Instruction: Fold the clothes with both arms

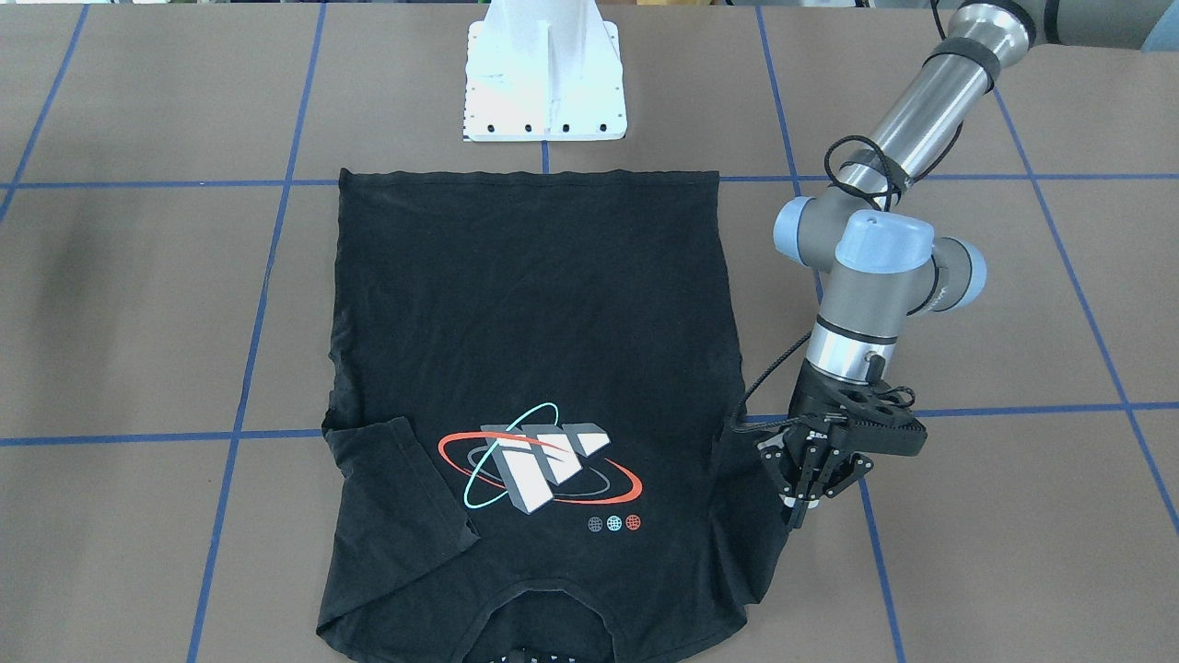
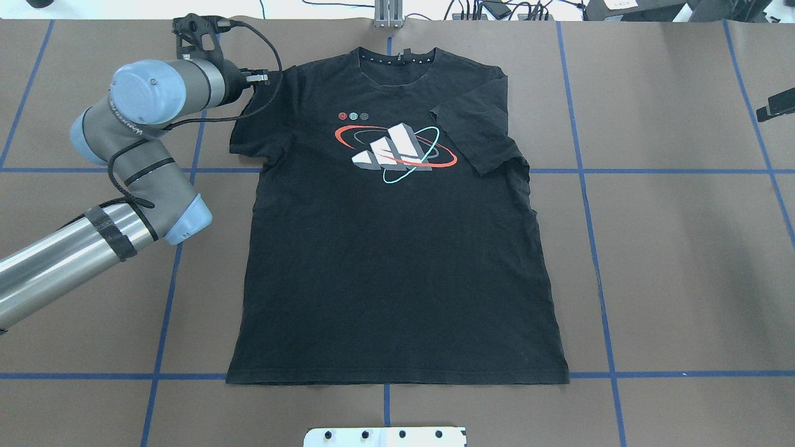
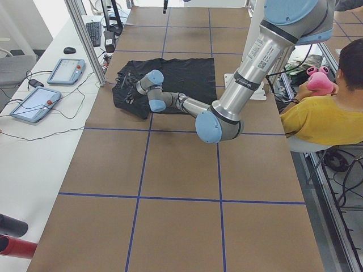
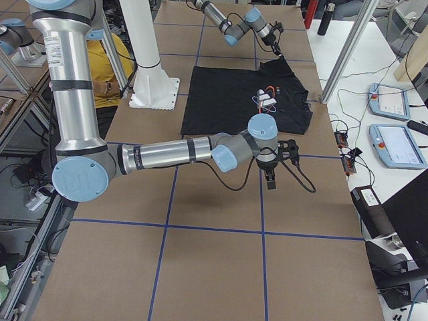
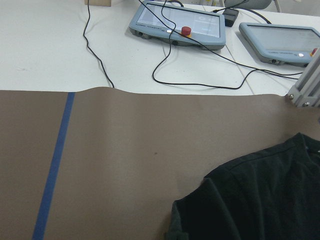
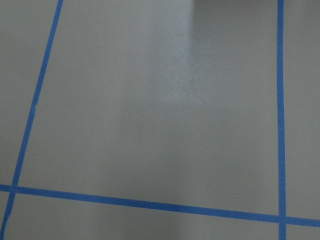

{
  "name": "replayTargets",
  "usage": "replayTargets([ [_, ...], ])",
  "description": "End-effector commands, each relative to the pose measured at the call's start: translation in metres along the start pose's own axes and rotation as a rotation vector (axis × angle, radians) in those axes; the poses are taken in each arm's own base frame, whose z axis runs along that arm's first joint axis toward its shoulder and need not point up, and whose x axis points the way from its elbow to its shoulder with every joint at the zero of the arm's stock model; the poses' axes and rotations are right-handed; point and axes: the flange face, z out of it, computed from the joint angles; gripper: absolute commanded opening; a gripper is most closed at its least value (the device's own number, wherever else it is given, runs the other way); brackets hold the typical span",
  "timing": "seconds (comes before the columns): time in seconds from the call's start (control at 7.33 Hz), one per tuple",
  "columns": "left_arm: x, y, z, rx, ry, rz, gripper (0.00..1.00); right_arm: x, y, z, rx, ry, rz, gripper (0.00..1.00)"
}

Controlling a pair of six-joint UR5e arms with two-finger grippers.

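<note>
My left gripper is going to let go of the edge of the black T-shirt's sleeve, which it now holds pinched between its fingers, on the chest, at the small red dot (image 1: 625, 516) below the graphic.
The black T-shirt (image 2: 397, 261) lies flat, graphic side up, with its collar at the table's far edge. It also shows in the front view (image 1: 553, 322) and the left wrist view (image 5: 265, 200). Its right sleeve (image 2: 475, 139) is folded in over the chest. My left gripper (image 1: 799, 511) points down at the outer edge of the left sleeve (image 2: 248, 127). Its fingers look drawn together on the cloth. My right gripper (image 4: 271, 175) hangs above bare table to the right of the shirt. I cannot tell whether it is open or shut.
The white pedestal base (image 1: 545, 83) stands at the shirt's hem side. Blue tape lines (image 6: 150, 204) grid the brown table. Two teach pendants (image 5: 177, 22) and cables lie on the white bench past the far edge. A person in yellow (image 3: 317, 122) sits beside the table.
</note>
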Motion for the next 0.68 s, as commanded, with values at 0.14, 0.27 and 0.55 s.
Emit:
replayTargets([
  [0.14,0.125,0.027,-0.004,-0.111,-0.006,-0.126,0.0,0.001,0.001,0.001,0.0,0.004,0.003,1.0],
  [0.27,0.141,0.04,0.004,-0.127,-0.011,-0.141,0.0,0.001,0.001,0.001,0.0,0.004,0.003,1.0],
  [0.55,0.159,0.042,0.023,-0.14,-0.035,-0.155,0.0,0.001,0.001,0.001,-0.002,0.001,0.003,1.0],
])
